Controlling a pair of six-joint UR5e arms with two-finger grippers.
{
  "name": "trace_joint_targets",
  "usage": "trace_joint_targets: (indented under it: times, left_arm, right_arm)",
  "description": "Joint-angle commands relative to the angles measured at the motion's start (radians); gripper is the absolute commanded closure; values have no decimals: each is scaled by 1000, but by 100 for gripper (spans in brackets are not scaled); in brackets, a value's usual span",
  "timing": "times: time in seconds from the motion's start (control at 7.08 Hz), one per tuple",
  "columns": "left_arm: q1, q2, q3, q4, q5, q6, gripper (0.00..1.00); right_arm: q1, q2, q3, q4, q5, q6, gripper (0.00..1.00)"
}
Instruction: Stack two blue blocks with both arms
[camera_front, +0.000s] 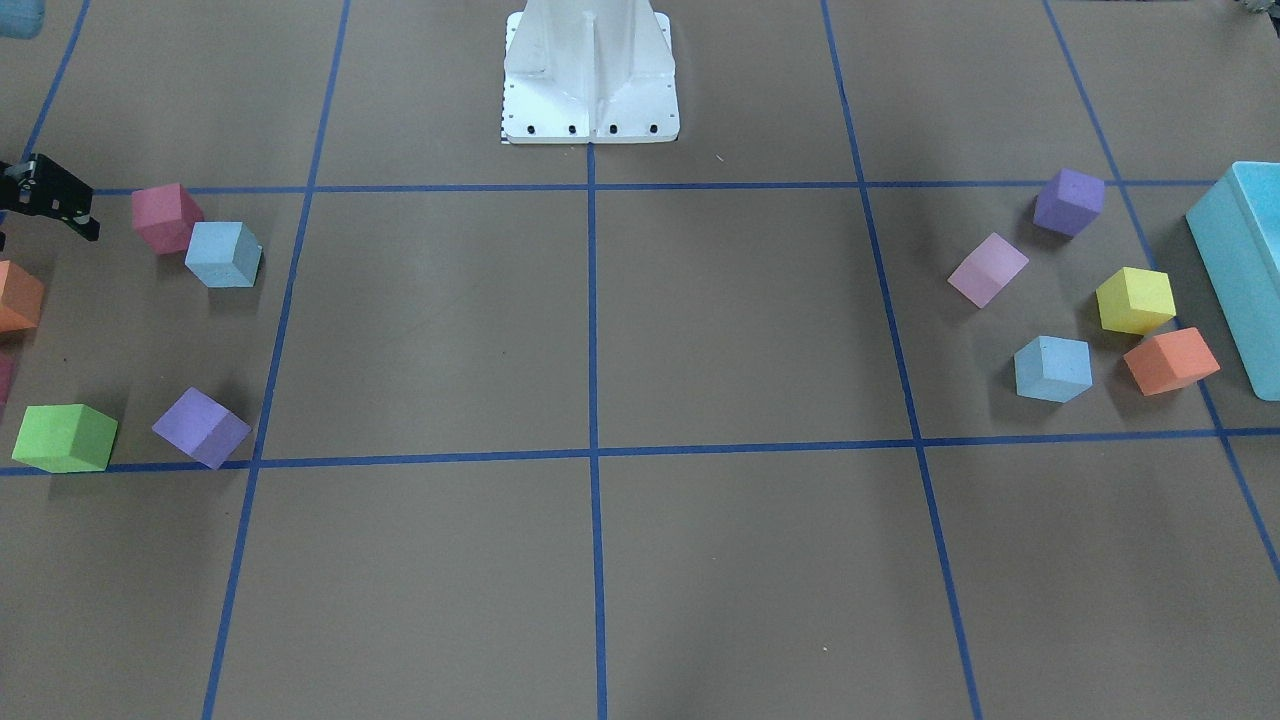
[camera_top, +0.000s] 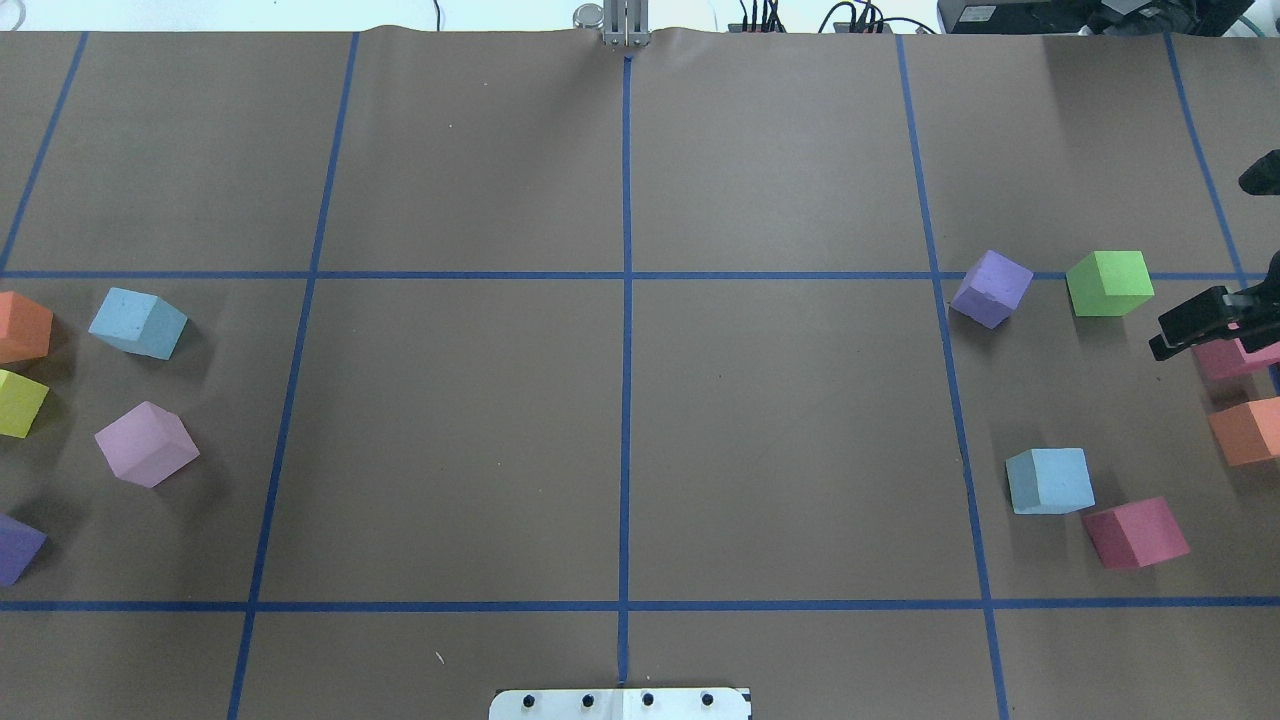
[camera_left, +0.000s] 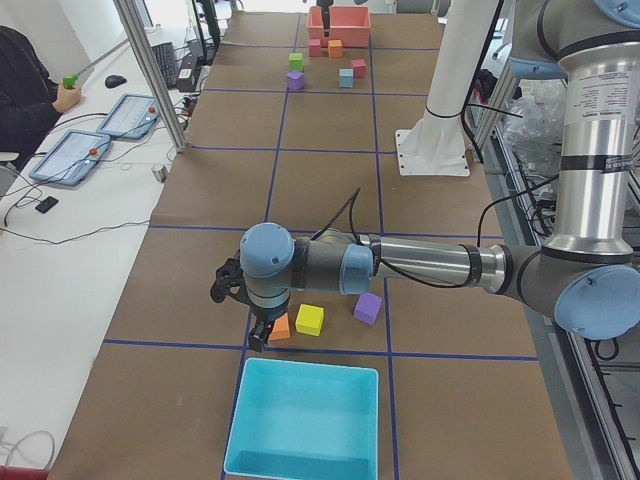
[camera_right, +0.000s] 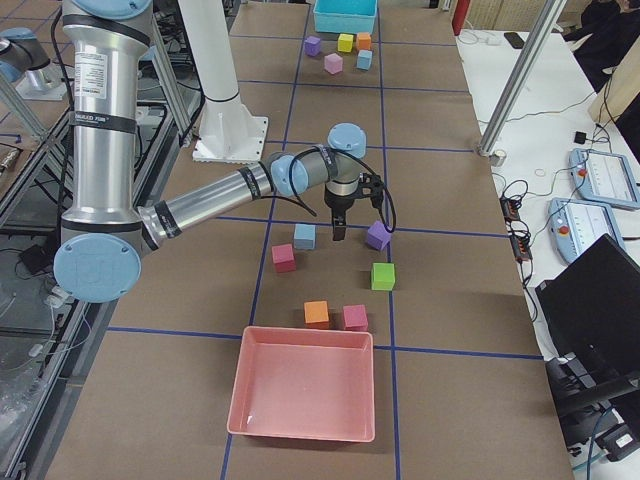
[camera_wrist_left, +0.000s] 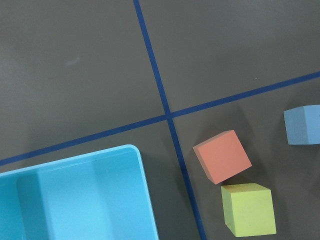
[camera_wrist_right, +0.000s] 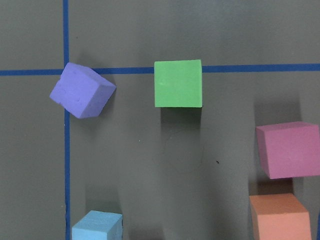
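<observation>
The robot's right gripper needs to next go to the light blue block beside the red cube and close on the block's upper part (camera_front: 224, 241) (camera_wrist_right: 98, 223).
One light blue block (camera_front: 224, 255) lies on the robot's right side next to a red cube (camera_front: 165, 215); it also shows in the overhead view (camera_top: 1048, 480) and at the bottom of the right wrist view (camera_wrist_right: 97, 226). The other blue block (camera_front: 1052, 368) lies on the robot's left side (camera_top: 138, 322), at the right edge of the left wrist view (camera_wrist_left: 302, 125). My right gripper (camera_top: 1200, 325) hovers empty above the cubes at the table's right edge, apart from the blue block, and looks open. My left gripper (camera_left: 258, 338) hangs over the orange cube; I cannot tell whether it is open or shut.
A turquoise bin (camera_front: 1240, 270) stands at the robot's far left and a pink bin (camera_right: 305, 395) at its far right. Orange (camera_wrist_left: 222, 156), yellow (camera_wrist_left: 248, 209), pink (camera_top: 147, 443) and purple cubes surround the left block. Green (camera_wrist_right: 178, 83), purple (camera_wrist_right: 82, 90), magenta and orange cubes lie near the right one.
</observation>
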Motion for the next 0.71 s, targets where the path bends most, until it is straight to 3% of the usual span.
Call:
trace_joint_targets:
  times: [0.0,0.14,0.28,0.56]
  left_arm:
    - [0,0,-1,0,-1,0,2]
    - [0,0,1,0,-1,0,2]
    - [0,0,1,-2,-1,0,2]
    - [0,0,1,-2,-1,0,2]
  right_arm:
    - [-131,-62,16,138,-84,181,0]
    - [-178,-105,1,286,-105,270,0]
    - [-218,-118,-2,335,-114,321,0]
    - [-324,-121,-15,392,-221,398,0]
